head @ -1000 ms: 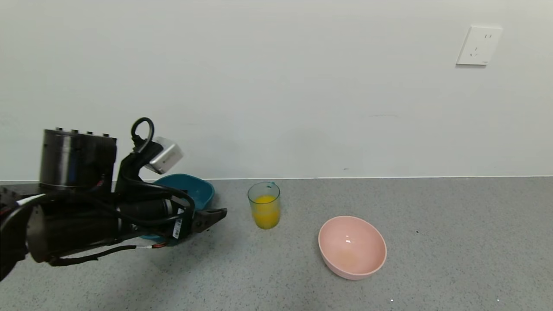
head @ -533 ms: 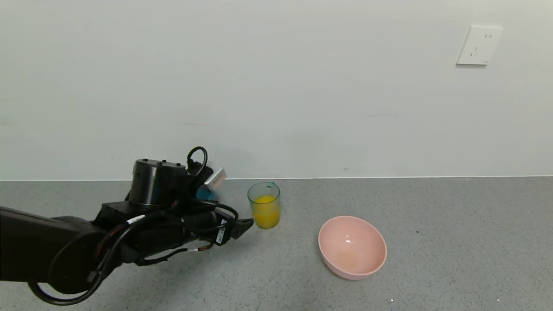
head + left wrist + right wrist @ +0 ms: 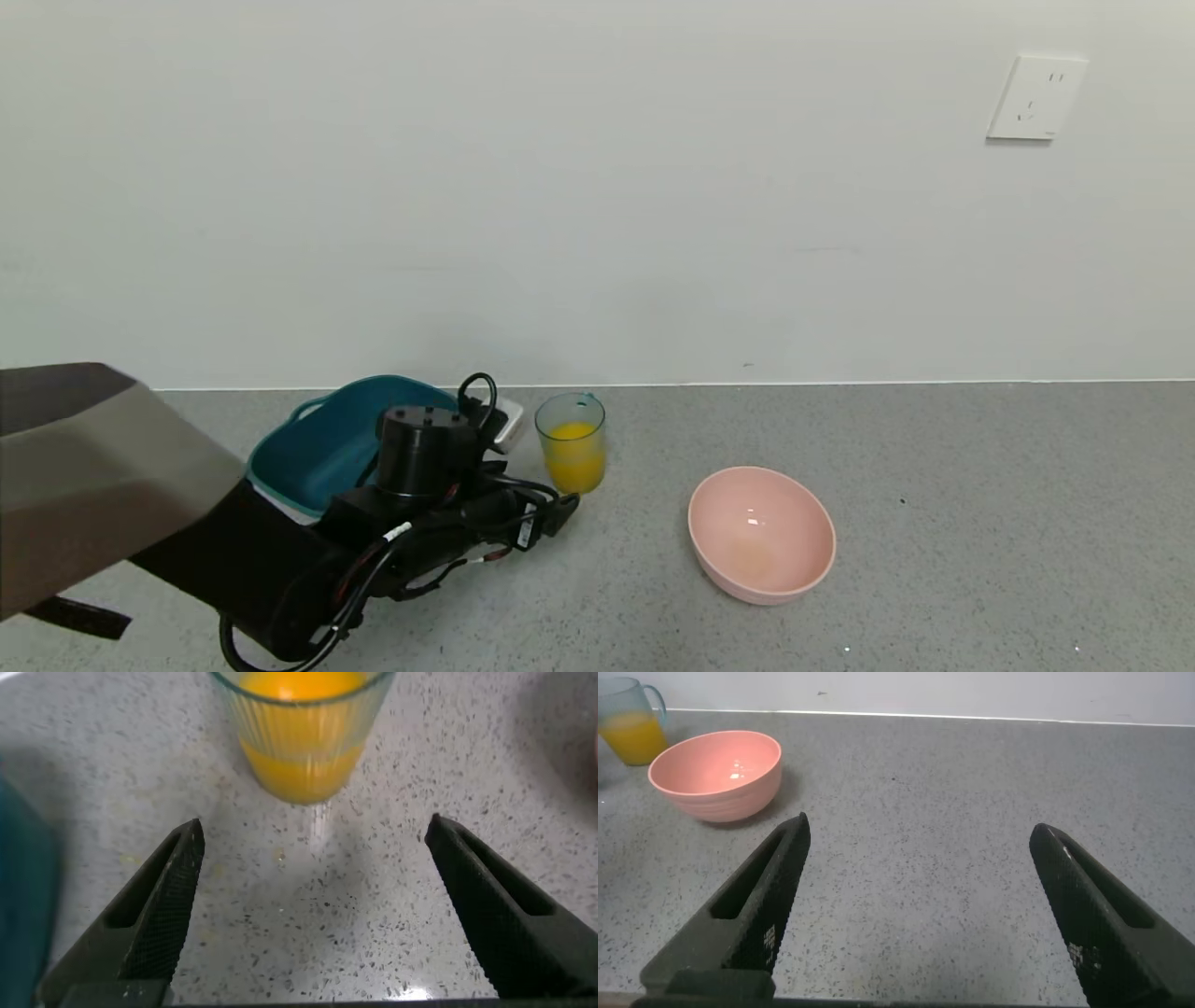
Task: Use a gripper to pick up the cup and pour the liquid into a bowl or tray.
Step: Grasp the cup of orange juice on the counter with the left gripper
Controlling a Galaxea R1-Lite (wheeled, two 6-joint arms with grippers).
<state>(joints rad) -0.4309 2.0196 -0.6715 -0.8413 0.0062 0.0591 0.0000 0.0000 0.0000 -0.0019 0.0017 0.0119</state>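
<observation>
My left gripper will grip the lower half (image 3: 576, 460) (image 3: 304, 761) of the cup. It will close around the orange liquid, well below the cup's rim.
The cup (image 3: 570, 441) is a ribbed blue-green tumbler standing upright on the grey counter, about half full of orange liquid (image 3: 573, 463). My left gripper (image 3: 563, 510) is open, low on the counter just in front-left of the cup. In the left wrist view the cup (image 3: 301, 728) stands just beyond my open gripper (image 3: 313, 838), centred between the fingers and not touched. The pale pink bowl (image 3: 761, 534) sits empty to the cup's right. The right wrist view shows the bowl (image 3: 716, 773), the cup (image 3: 630, 721), and my right gripper (image 3: 920, 835) open over bare counter.
A dark teal handled tub (image 3: 345, 439) stands behind my left arm, left of the cup. A white wall with a socket (image 3: 1034, 97) runs along the back of the counter.
My left arm has swung right and down, bringing the open gripper from beside the teal tub up to the cup's base. Cup and bowl have not moved.
</observation>
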